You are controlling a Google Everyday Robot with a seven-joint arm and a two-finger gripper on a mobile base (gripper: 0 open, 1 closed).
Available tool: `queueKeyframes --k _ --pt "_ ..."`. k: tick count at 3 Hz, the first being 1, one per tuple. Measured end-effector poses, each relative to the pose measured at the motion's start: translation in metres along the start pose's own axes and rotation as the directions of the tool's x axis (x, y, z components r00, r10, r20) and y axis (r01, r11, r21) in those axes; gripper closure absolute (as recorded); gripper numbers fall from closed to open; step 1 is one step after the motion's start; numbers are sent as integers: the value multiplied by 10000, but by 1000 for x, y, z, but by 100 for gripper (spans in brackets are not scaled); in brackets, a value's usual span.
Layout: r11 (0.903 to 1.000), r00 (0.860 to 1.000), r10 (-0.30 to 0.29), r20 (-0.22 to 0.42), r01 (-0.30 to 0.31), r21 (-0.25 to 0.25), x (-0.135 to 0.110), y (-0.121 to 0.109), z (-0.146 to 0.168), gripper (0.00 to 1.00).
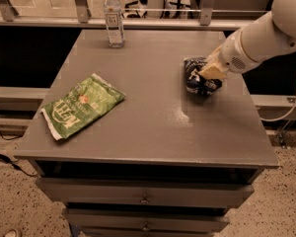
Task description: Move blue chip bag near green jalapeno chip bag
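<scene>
The blue chip bag will be let go by my gripper against the inner end of the green jalapeno chip bag (116,98). The blue bag is still on the table, far from it.
The blue chip bag (196,79) is crumpled on the right part of the grey table (153,127), dark navy with white lettering. My gripper (210,77) reaches in from the right on a white arm and is shut on the bag's right side, bunching it. The green jalapeno chip bag (80,105) lies flat near the table's left edge, bright green with white lettering, far from the blue bag.
A clear water bottle (113,18) stands upright at the table's back left. A metal railing (138,21) runs behind the table. Drawers (145,199) sit under the tabletop. A white cable (286,113) hangs at the right.
</scene>
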State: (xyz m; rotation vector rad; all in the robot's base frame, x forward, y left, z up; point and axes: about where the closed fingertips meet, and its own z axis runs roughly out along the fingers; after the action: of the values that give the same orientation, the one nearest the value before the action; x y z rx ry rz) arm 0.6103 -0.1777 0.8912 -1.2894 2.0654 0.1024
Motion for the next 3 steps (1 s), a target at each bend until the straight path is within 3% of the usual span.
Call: queueKeyframes --k 1,2,3 --pt "9984 9952 -477 856 501 -252 -33 5 9 100" --pt "9894 9750 -1100 1932 1260 -725 -79 25 27 100" --pt "9736 9515 -1469 2705 1874 -1302 -107 54 41 100"
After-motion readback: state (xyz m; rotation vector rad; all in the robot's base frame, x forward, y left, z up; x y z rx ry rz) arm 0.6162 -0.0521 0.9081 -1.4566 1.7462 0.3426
